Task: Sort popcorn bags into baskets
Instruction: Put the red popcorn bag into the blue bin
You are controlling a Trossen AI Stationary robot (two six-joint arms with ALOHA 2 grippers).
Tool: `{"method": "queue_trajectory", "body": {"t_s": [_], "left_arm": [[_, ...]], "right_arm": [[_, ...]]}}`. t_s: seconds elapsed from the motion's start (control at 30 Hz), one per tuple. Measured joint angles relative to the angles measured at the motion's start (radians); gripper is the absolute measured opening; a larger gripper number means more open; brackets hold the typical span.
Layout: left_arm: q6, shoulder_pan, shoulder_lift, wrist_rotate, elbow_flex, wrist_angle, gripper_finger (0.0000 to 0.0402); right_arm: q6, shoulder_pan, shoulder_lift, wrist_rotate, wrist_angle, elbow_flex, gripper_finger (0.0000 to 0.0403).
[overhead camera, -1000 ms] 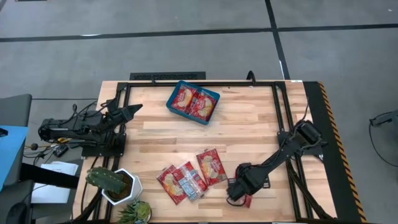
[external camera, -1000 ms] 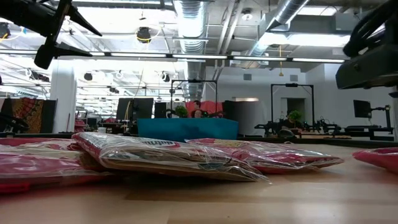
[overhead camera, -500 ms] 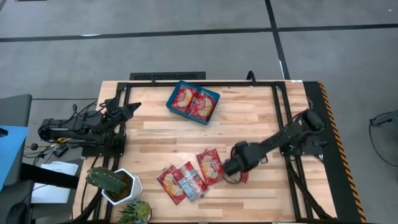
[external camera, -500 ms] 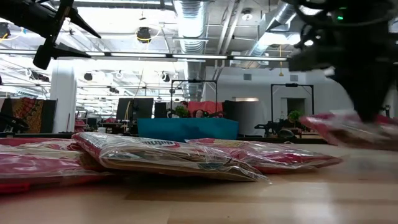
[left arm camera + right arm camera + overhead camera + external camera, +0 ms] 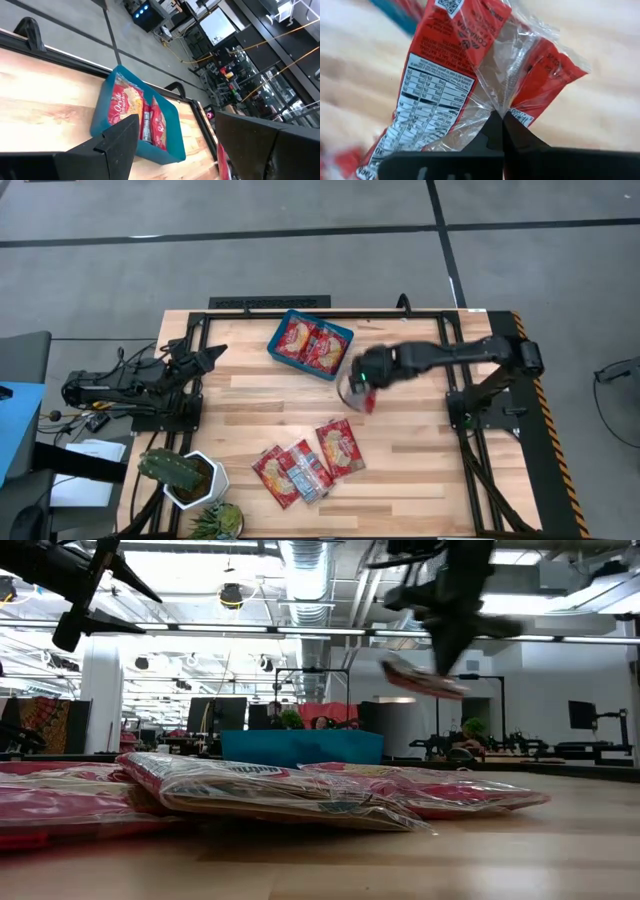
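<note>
My right gripper is to set the red popcorn bag down on the teal basket's bag (image 5: 322, 354) nearest the table's middle. The red bag is now in the air beside the basket.
My right gripper (image 5: 362, 385) is shut on a red popcorn bag (image 5: 362, 397), carried in the air just right of the teal basket (image 5: 311, 345), which holds two bags. In the low view the bag (image 5: 420, 677) floats above the basket (image 5: 300, 747). Three more bags (image 5: 305, 462) lie flat and overlapping on the table's near middle. My left gripper (image 5: 214, 355) is open at the table's left, clear of everything. My right gripper pinches the bag's clear wrapper at the middle of the bag's back (image 5: 496, 102) between its two fingers, where the film is gathered. The fingers come from above. The bag (image 5: 420, 677) is lifted clear of the table and sits tilted below the fingers.
A white pot with a cactus (image 5: 180, 476) and another plant (image 5: 218, 520) stand at the near left corner. A black frame (image 5: 455, 360) runs along the table's far and right sides.
My right gripper has lifted the bag off the table near the near right edge and carried it toward the far edge and left, up to just right of the basket. The bag now hangs clear of the table. The left arm kept still.
</note>
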Motion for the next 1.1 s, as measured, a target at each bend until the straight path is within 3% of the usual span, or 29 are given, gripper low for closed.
{"method": "queue_trajectory", "body": {"t_s": [0.33, 0.5, 0.87, 1.1], "left_arm": [[0.001, 0.0, 0.0, -0.039, 0.0, -0.009, 0.025], [0.0, 0.0, 0.0, -0.065, 0.0, -0.007, 0.025], [-0.05, 0.0, 0.0, -0.108, 0.0, -0.006, 0.025], [-0.051, 0.0, 0.0, -0.097, 0.0, -0.006, 0.025]], "right_arm": [[-0.377, -0.249, 0.222, -0.026, 0.087, 0.313, 0.0001], [-0.457, -0.317, 0.371, -0.053, 0.081, 0.465, 0.0002], [-0.456, -0.378, 0.562, -0.142, 0.064, 0.556, 0.0026], [-0.407, -0.398, 0.628, -0.232, 0.068, 0.556, 0.0082]]}}
